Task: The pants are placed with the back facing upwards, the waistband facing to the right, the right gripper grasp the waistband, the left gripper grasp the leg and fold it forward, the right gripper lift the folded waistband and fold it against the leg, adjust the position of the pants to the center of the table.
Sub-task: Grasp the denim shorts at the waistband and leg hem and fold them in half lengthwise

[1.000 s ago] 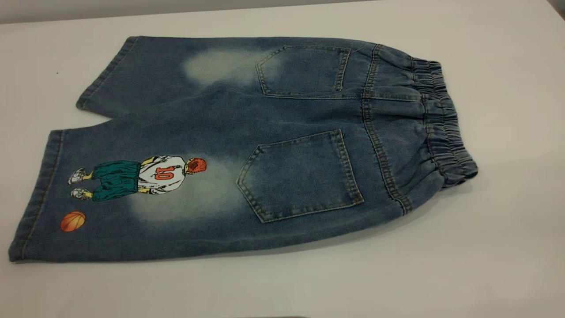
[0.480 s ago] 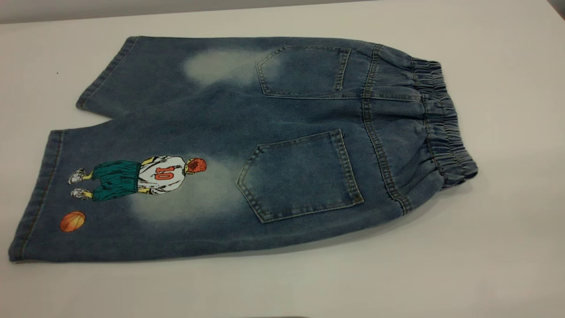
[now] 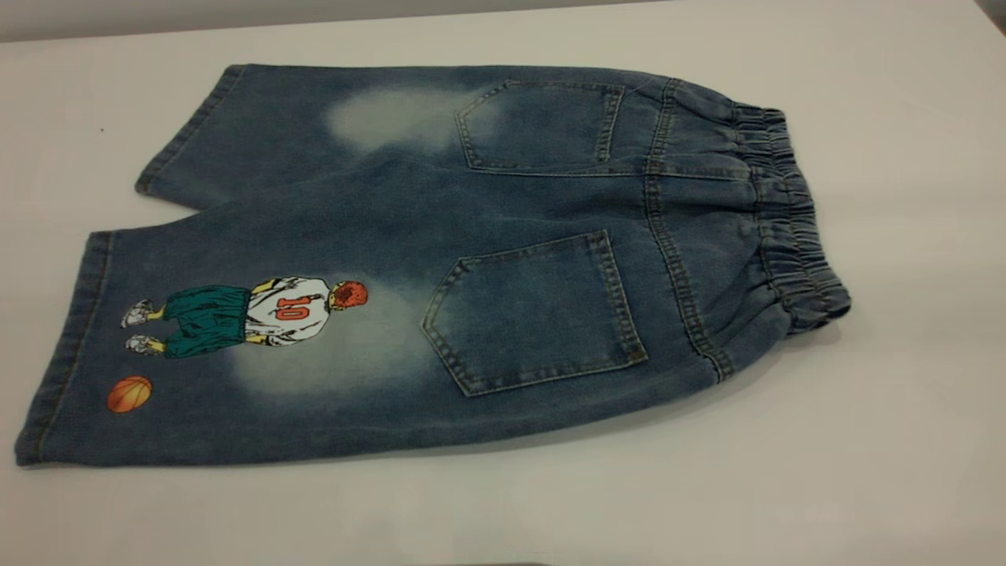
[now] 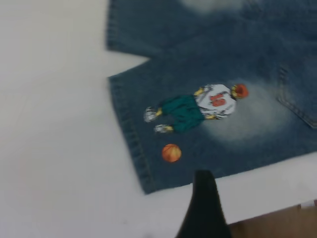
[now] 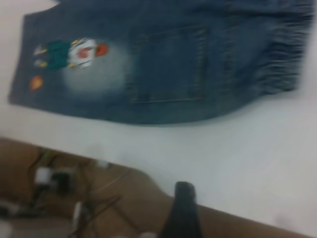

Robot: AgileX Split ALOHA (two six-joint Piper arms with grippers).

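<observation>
The near end of the waistband (image 3: 807, 303) (image 5: 280, 83) of the pants, on the same side as the printed leg, should be grabbed next by my right gripper.
The pants (image 3: 471, 259) lie flat on the table (image 3: 864, 472), back up, both back pockets showing. The gathered waistband (image 3: 790, 220) is at the right end. The leg (image 3: 236, 346) with the number 10 player and the orange ball is the near one, hem at the left. Neither gripper appears in the exterior view. My left gripper (image 4: 242, 191) hovers off the near table edge, close to the printed leg (image 4: 198, 119); one dark finger (image 4: 204, 203) shows with nothing against it. My right gripper (image 5: 223, 201) hangs over the near table edge, short of the waistband (image 5: 285, 54), holding nothing.
The plain far leg (image 3: 259, 134) lies behind the printed one. Bare tabletop surrounds the pants on all sides. Past the near table edge are a brown floor (image 5: 124, 198) and loose cables with plugs (image 5: 54, 181).
</observation>
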